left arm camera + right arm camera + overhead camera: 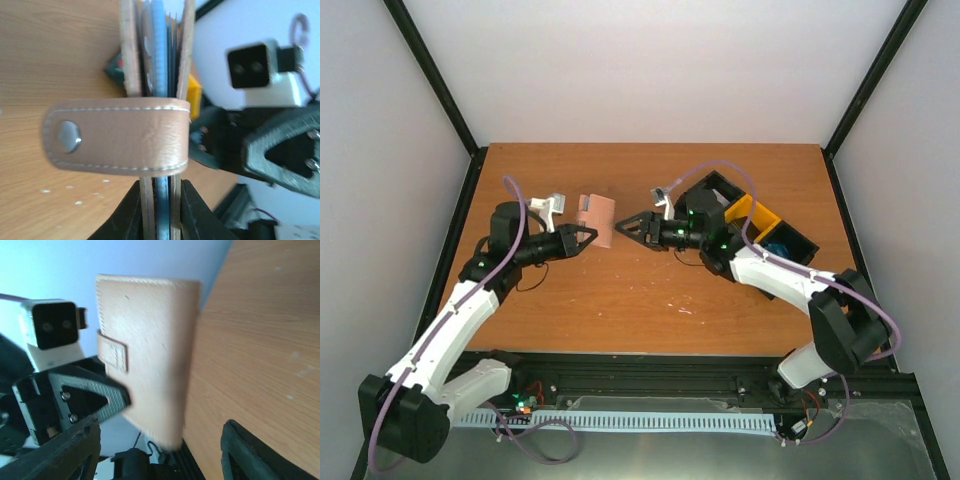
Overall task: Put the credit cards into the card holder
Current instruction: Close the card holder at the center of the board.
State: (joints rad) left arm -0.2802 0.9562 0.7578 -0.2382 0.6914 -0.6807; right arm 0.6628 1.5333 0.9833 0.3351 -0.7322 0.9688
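Note:
The robot's left gripper needs to release the card holder on the bare wood (624, 276) between the robot's arms, near the white scuffs.
My left gripper (591, 237) is shut on the tan-pink card holder (598, 218) and holds it upright above the table. In the left wrist view the holder (120, 135) stands edge-on between my fingers (129, 210), its snap strap hanging across the front. Thin blue and dark card edges (160, 60) show between its covers. My right gripper (622, 227) is open and empty, just right of the holder. In the right wrist view the holder's closed outside (150, 350) fills the middle, ahead of my wide-open jaws, with the left gripper (75, 395) behind it.
A black bin (705, 195) and a yellow bin (752, 212) stand at the back right, behind my right arm. Something blue (778, 247) lies in a black bin there. The wooden table (620, 300) stretches toward the near edge.

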